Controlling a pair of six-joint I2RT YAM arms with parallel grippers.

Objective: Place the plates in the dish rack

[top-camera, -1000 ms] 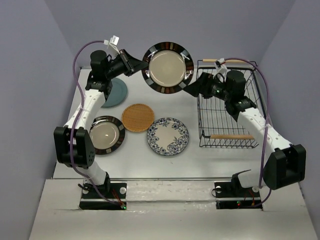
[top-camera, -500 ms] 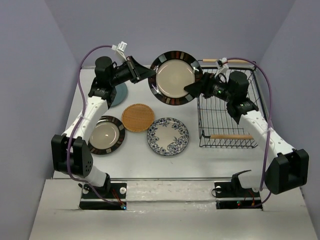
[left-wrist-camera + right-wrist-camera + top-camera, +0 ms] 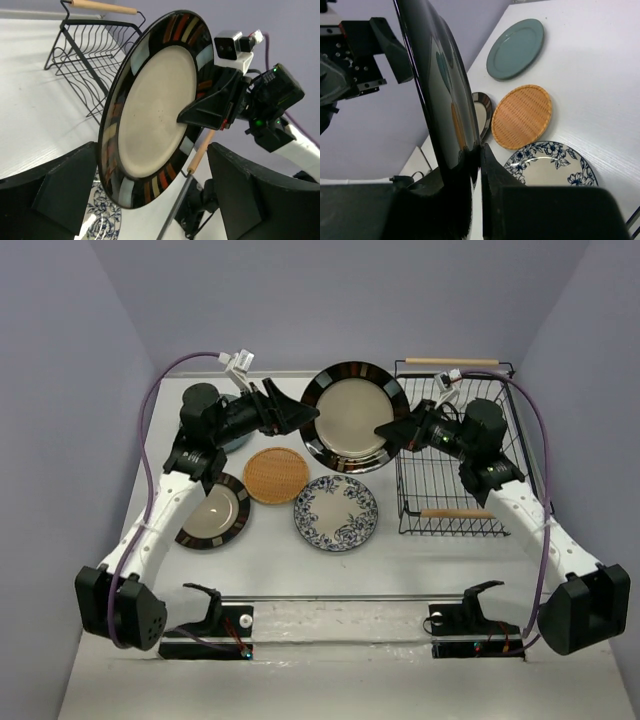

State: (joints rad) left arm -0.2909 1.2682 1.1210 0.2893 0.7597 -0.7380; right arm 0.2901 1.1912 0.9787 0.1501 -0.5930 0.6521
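Note:
Next, I release the dark striped-rimmed plate with my right gripper, upright in the dish rack's back corner [image 3: 488, 418] beside the dish rack's side.
A dark striped-rimmed plate [image 3: 352, 415] with a cream centre is held tilted in the air left of the dish rack [image 3: 455, 455], its face up toward the top camera. My right gripper [image 3: 386, 430] is shut on its right rim; the right wrist view shows the plate [image 3: 440, 95] edge-on between the jaws [image 3: 480, 165]. My left gripper [image 3: 308, 412] is open at the plate's left edge, its fingers [image 3: 50, 195] spread wide either side of the plate [image 3: 155, 105] without touching it. On the table lie another striped plate [image 3: 212, 510], a woven orange-tan plate [image 3: 276, 474], a blue floral plate [image 3: 336, 512] and a teal plate [image 3: 515, 48].
The black wire rack [image 3: 95, 45] with two wooden rod handles sits at the right of the table, behind my right arm. Purple cables loop above both arms. The left arm covers most of the teal plate in the top view.
The left gripper has opened and let go of the striped plate. The right gripper has shut on the plate's rim. The plate has shifted right and nearer, toward the rack.

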